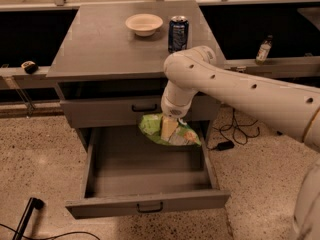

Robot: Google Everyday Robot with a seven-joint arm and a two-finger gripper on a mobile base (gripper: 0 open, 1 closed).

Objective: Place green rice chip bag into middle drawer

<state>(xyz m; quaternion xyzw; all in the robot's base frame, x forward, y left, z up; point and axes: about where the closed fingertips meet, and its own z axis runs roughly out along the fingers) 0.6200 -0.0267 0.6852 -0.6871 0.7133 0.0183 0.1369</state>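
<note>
I will let go of the green rice chip bag with my gripper in the back part of the open middle drawer (pixel 167 141).
The green rice chip bag (pixel 152 125) is lime-green and crinkled. It hangs in my gripper (pixel 169 129), which is shut on it, its cream fingers (pixel 168 127) clamped across the bag's middle. The bag is over the back part of the open middle drawer (pixel 145 206), a wide grey drawer pulled out toward the front, with a small black handle. The bag sits just below the closed handled drawer front (pixel 107 111) above. My white arm (pixel 240 91) comes in from the right.
A cream bowl (pixel 144 23) and a dark blue soda can (pixel 178 33) stand on the cabinet top (pixel 95 49). A bottle (pixel 263 49) stands at the right on a ledge. Cables (pixel 235 129) lie on the speckled floor at the right; a black object (pixel 27 214) lies at the lower left.
</note>
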